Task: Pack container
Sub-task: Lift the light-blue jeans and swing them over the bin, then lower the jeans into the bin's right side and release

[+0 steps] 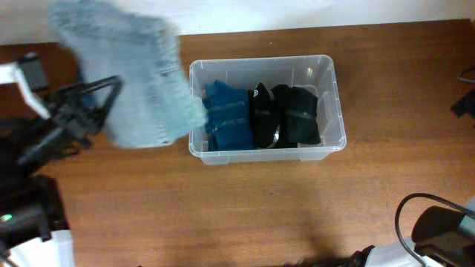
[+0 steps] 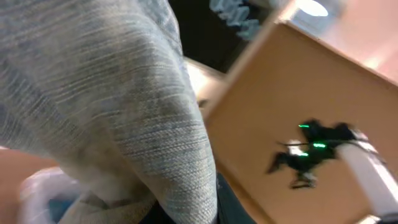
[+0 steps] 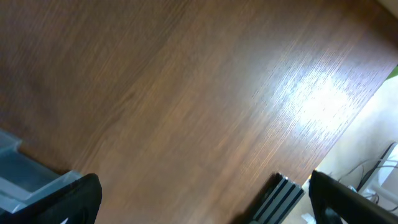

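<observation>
Next, I let go of the light-blue jeans with my left gripper, setting them on top of the folded black garments [image 1: 289, 111] in the clear plastic bin.
The container [image 1: 338, 111] is a clear plastic bin on the middle of the wooden table. It holds a folded blue garment [image 1: 226, 119] on its left and folded black garments [image 1: 289, 115] on its right. My left gripper [image 1: 100, 100] holds a large pair of grey-blue jeans [image 1: 141, 81] in the air, just left of the bin's left rim. The jeans fill the left half of the left wrist view [image 2: 93, 93] and partly hide the fingers. My right gripper [image 3: 208, 205] is open and empty above bare table near the front right. A corner of the bin [image 3: 18, 168] shows at the left of that view.
My right arm's base [image 1: 438, 230] and a black cable loop [image 1: 404, 211] sit at the table's front right corner. An aluminium rail [image 3: 280, 196] lies by the table edge. The left arm's body [image 1: 30, 148] takes up the left side.
</observation>
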You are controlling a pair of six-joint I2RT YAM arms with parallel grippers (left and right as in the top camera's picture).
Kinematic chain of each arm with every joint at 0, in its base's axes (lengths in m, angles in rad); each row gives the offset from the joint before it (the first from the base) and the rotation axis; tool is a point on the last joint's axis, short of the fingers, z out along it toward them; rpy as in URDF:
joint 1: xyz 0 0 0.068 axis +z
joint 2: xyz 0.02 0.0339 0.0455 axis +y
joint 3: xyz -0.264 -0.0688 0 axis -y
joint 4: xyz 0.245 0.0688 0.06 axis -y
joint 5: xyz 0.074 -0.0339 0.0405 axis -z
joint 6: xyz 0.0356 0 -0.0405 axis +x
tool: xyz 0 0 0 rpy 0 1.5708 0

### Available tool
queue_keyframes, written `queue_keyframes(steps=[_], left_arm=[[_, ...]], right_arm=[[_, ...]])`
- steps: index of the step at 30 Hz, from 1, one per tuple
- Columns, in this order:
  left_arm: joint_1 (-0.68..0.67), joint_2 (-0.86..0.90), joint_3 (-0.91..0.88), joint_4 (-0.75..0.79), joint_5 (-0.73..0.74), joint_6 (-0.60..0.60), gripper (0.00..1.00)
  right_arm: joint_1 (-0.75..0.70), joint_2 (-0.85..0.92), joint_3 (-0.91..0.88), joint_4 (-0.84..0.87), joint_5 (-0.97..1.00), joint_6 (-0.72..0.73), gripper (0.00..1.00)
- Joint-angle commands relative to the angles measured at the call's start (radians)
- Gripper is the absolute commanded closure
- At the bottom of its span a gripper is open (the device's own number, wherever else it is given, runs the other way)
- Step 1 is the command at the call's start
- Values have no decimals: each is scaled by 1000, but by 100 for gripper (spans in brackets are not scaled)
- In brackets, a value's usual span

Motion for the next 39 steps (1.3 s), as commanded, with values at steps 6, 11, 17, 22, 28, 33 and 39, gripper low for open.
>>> queue_keyframes(steps=[6,11,17,22,28,33,39], left_arm=[[-377,56,29,57,-364,-163,99],[-523,197,29,62,-479,-163,99],[-649,396,29,169,-541,-163,99],[-748,534,29,338,-583,-163,100],[-839,621,29,426,-674,-205,99],[-888,647,29,424,-768,-207,99],[-916,678,29,416,-816,-207,100]], right_arm=[[-2,4,-3,4,5,13,2],[-2,4,-3,4,5,13,1],[-2,4,-3,4,5,13,1],[-2,4,-3,4,5,13,1],[-2,4,-3,4,5,13,2],[-2,4,-3,4,5,13,2],[-2,4,-3,4,5,13,2]])
